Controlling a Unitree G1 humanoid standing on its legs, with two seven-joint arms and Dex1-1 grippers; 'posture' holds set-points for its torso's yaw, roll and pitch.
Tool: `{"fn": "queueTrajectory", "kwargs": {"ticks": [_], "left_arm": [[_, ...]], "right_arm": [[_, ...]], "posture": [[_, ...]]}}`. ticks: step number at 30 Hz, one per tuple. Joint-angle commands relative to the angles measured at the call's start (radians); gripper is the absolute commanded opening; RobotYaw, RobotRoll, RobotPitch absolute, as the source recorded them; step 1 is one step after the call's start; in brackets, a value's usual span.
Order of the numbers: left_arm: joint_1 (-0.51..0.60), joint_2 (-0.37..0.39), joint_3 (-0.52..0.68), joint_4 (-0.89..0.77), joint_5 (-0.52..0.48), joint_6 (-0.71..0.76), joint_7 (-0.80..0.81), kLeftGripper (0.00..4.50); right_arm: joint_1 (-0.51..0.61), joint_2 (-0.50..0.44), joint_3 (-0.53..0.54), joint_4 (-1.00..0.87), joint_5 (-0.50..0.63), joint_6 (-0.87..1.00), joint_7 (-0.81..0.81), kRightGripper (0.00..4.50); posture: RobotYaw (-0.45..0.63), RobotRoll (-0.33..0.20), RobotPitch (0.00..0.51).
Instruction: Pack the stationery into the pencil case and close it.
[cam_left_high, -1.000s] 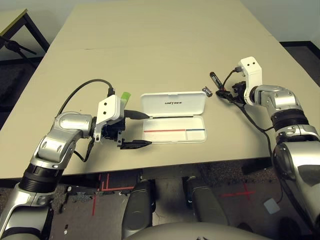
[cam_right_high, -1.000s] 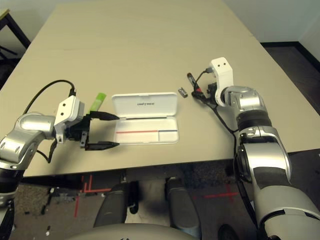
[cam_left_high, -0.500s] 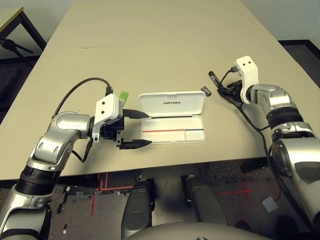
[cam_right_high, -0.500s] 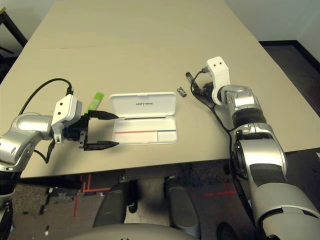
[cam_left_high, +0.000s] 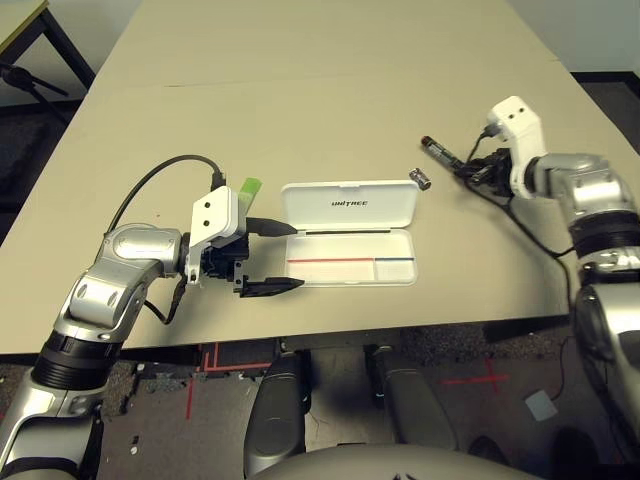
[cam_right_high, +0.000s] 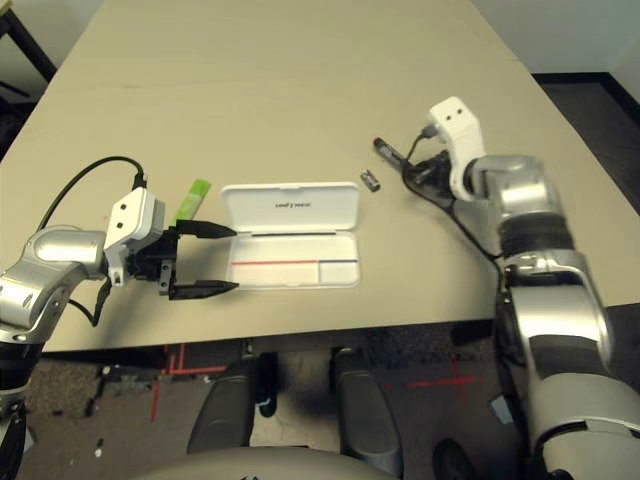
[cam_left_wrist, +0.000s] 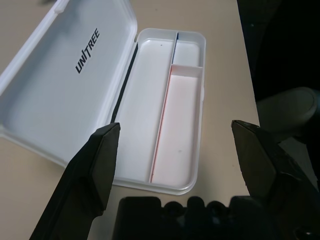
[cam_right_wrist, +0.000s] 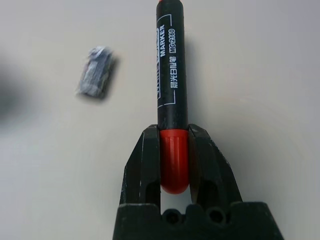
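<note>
I will let go of the marker with my right gripper in the tray's long slot (cam_left_high: 358, 248) between the hinge of the lid and the red line.
The pencil case (cam_left_high: 350, 208) lies open at the table's front middle, its white lid with "UNITREE" lettering folded back and its tray (cam_left_wrist: 180, 135) holding nothing. My left gripper (cam_left_high: 298, 258) is open, its fingers at the case's left end. A light-green stick (cam_left_high: 249, 189) lies just behind that gripper. My right gripper (cam_right_wrist: 174, 132) is shut on the red end of the marker (cam_right_wrist: 169, 65) (cam_left_high: 438, 153), right of the case. I cannot tell whether the marker is off the table. A small dark wrapped eraser (cam_left_high: 420, 179) lies between the marker and the lid's right corner.
The wide beige table (cam_left_high: 320, 80) stretches far behind the case. A black cable (cam_left_high: 150, 190) loops from my left wrist. The table's front edge runs just below the case.
My right gripper has closed on the marker's red end, and the marker has swung to lie flatter across the table. The left arm has stayed put. The camera has shifted slightly.
</note>
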Motion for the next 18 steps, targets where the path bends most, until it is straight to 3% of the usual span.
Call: {"fn": "queueTrajectory", "kwargs": {"ticks": [1, 9, 18], "left_arm": [[0.001, 0.004, -0.007, 0.023, 0.006, -0.020, -0.009, 4.50], [-0.002, 0.006, -0.010, 0.035, 0.007, -0.034, -0.010, 4.50], [0.011, 0.014, 0.002, 0.007, 0.003, -0.018, 0.010, 4.50]], "right_arm": [[0.044, -0.075, 0.029, -0.121, 0.043, 0.007, 0.167, 0.50], [0.119, -0.201, 0.087, -0.323, 0.140, 0.031, 0.489, 0.50], [0.115, -0.249, 0.218, -0.422, 0.228, 0.003, 0.524, 0.50]], "posture": [[-0.02, 0.000, 0.194], [-0.01, 0.000, 0.192], [0.02, 0.000, 0.183]]}}
